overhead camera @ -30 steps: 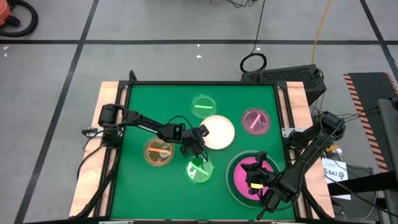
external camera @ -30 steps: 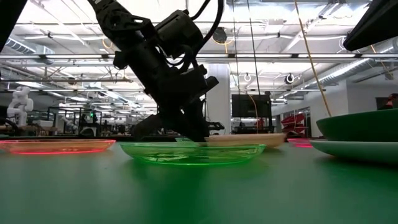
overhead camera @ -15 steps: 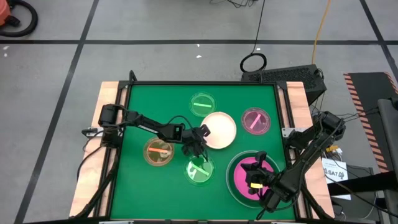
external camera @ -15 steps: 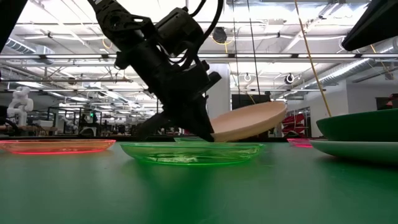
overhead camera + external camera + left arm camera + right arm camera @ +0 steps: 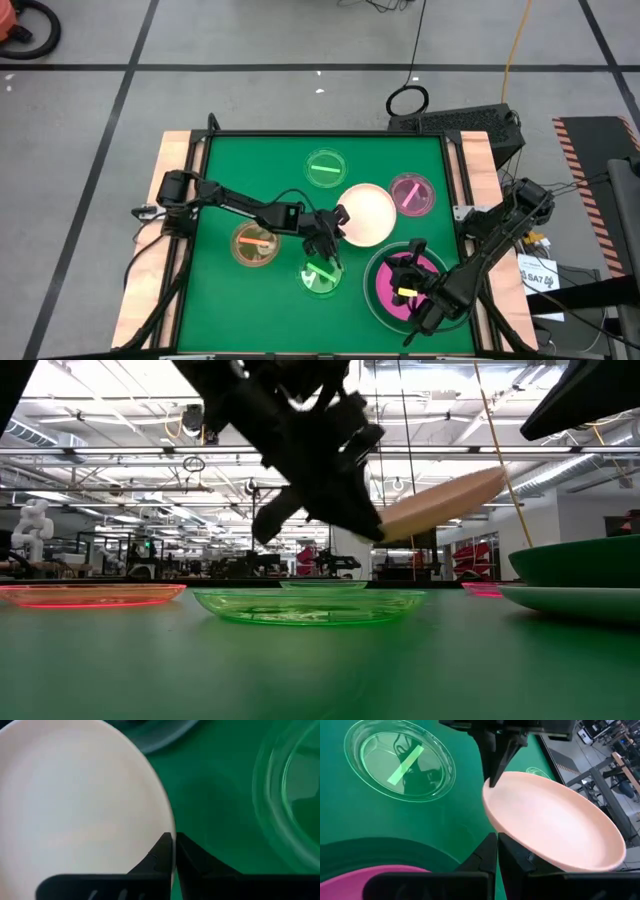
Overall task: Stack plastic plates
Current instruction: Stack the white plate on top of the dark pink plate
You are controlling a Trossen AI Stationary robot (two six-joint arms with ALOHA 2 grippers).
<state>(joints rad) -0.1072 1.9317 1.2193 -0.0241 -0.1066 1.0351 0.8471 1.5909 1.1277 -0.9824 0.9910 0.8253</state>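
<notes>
My right gripper needs to open and pinch the cream-white plate's free edge point(image 5: 387, 236), because my left gripper is holding that plate tilted and short of the pink plate.
My left gripper point(image 5: 336, 224) is shut on a cream-white plate point(image 5: 368, 213) and holds it in the air above the table's middle; the low view shows the plate point(image 5: 450, 498) tilted. My right gripper point(image 5: 406, 270) hovers shut, with nothing in it, over a pink plate point(image 5: 385, 285). That plate lies in a dark green plate point(image 5: 580, 563) at the near right, which sits on a pale plate point(image 5: 570, 600). A small green plate point(image 5: 320, 277) lies flat near the front middle, just below the left gripper. My left gripper pinches the cream-white plate's rim point(image 5: 170, 827) between its two fingers, on the side toward the table's left. The fingers point(image 5: 493, 774) slant down from the left. The plate is lifted clear of the table and tilted, its free side higher than the held side.
A small orange plate point(image 5: 255, 245) lies at the left. A second small green plate point(image 5: 325, 168) sits toward the far edge. A small pink plate point(image 5: 411, 194) lies at the far right. Wooden rails point(image 5: 180, 160) border the green mat on both sides.
My left gripper has risen and gone toward the table's right edge with the cream-white plate. The plate lay flat a second ago. It then tipped, free side up, and now hangs clear of the table, nearer the stack.
</notes>
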